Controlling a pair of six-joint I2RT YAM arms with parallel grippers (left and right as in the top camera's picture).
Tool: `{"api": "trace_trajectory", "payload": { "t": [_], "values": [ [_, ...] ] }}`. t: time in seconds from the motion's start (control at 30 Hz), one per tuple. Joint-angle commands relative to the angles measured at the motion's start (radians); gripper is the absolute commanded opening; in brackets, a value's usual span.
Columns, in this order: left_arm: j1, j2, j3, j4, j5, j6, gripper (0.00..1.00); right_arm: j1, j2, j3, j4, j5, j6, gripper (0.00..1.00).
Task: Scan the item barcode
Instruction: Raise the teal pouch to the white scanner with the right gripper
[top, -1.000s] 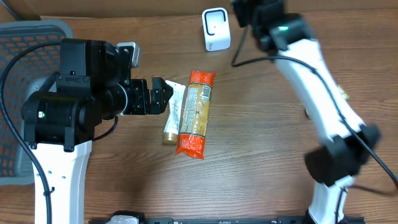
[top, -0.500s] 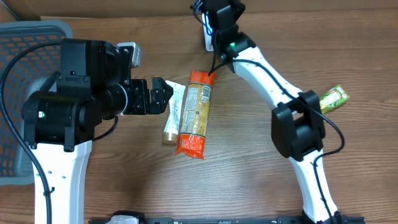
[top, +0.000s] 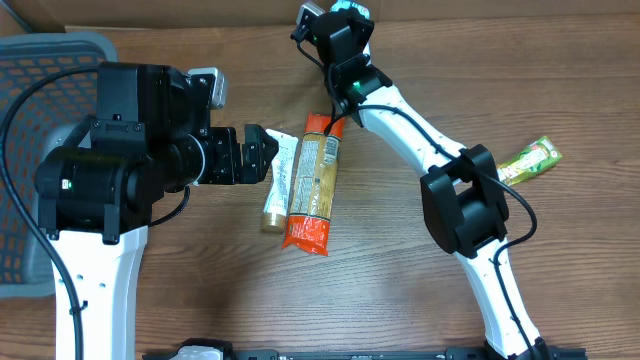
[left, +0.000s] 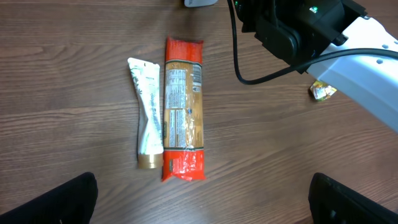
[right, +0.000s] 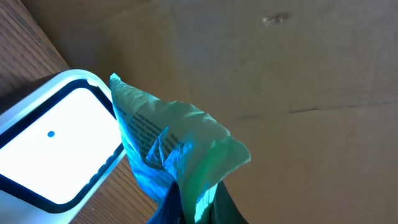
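The robot's right gripper will set the blue-green packet, now held up beside the white scanner, down on the bare table (top: 506, 119) behind the green packet.
My right gripper (right: 189, 205) is shut on the item, a crinkled packet (right: 168, 143) that looks blue-green in the light. It holds the packet up right beside the white scanner (right: 56, 149), whose face has a dark border. From overhead, the right gripper (top: 325, 20) is at the table's back edge and its arm covers the scanner. My left gripper (top: 262, 150) hangs open above the table with nothing between its fingers (left: 62, 199).
An orange pasta packet (top: 313, 180) and a white tube (top: 278, 185) lie side by side mid-table, just right of the left gripper. A green packet (top: 528, 158) lies at the right. A grey basket (top: 40, 50) stands far left. A cardboard wall (right: 280, 74) backs the table.
The right arm has swung left along the back edge with the packet and now covers the scanner. The green packet at the right has come into view. The left arm has not moved.
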Motion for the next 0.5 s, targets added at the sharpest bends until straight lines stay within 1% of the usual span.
{"api": "trace_trajectory", "payload": {
  "t": [0.0, 0.47],
  "values": [
    [-0.008, 0.003, 0.003, 0.001, 0.008, 0.022, 1.00, 0.003, -0.005, 0.000, 0.014, 0.045, -0.004, 0.04],
    [-0.008, 0.003, 0.003, 0.001, 0.008, 0.022, 1.00, 0.000, 0.002, -0.013, 0.015, 0.044, -0.004, 0.04]
  ]
}}
